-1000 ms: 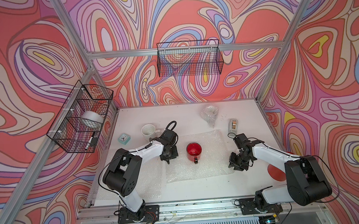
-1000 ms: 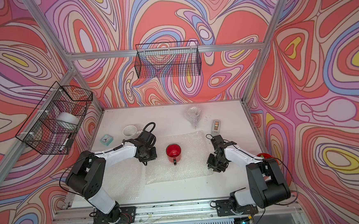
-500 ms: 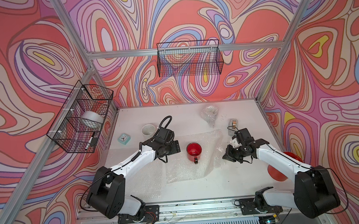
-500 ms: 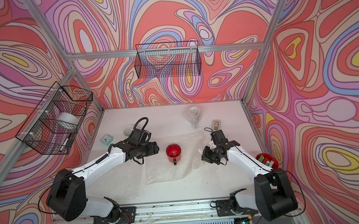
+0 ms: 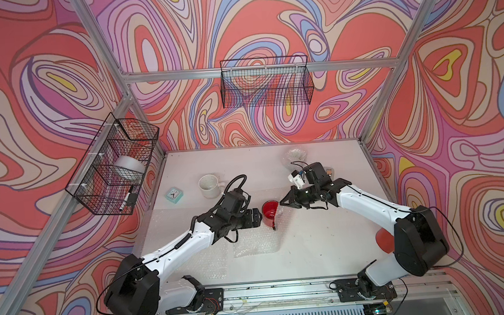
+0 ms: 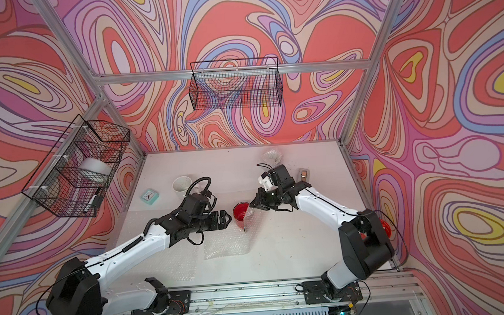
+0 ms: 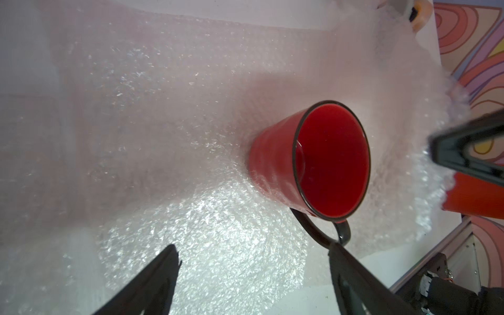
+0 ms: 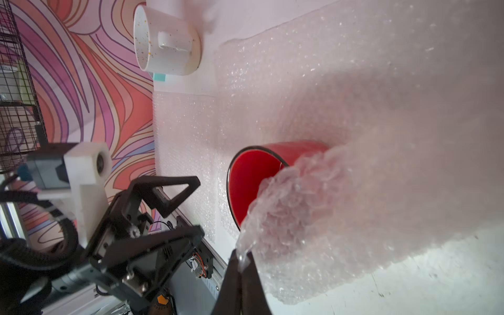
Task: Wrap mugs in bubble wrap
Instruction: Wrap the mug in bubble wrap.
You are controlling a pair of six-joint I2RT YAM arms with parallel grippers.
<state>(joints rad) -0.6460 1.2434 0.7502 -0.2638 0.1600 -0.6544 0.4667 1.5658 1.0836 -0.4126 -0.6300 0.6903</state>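
The robot's right gripper needs to release the bubble wrap sheet's edge over the opening of the red mug [image 5: 271, 207] [image 8: 258, 183].
A glossy red mug [image 5: 270, 212] [image 6: 241, 214] stands upright on a clear bubble wrap sheet [image 5: 256, 242] [image 6: 226, 243] in mid-table. My right gripper [image 5: 282, 203] [image 6: 251, 205] [image 8: 241, 259] is shut on the sheet's edge, which is lifted and folded against the mug's right side [image 8: 253, 177]. My left gripper [image 5: 260, 218] [image 6: 229, 219] [image 7: 253, 248] is open just left of the mug [image 7: 327, 163], with nothing between its fingers. The bubble wrap [image 7: 218, 231] [image 8: 354, 136] fills both wrist views. A white mug [image 5: 209, 185] [image 6: 182, 185] [image 8: 166, 41] stands behind the left arm.
A mint-green clock [image 5: 174, 195] sits at the back left. A clear wrapped bundle [image 5: 295, 155] lies at the back right, near a grey tape dispenser [image 6: 304, 173]. Another bubble sheet [image 5: 209, 265] lies under the left arm. Wire baskets [image 5: 266, 85] [image 5: 113, 163] hang on the walls.
My right gripper shut on the sheet's right edge and carried it left and up against the red mug. My left gripper opened and moved right, up to the mug.
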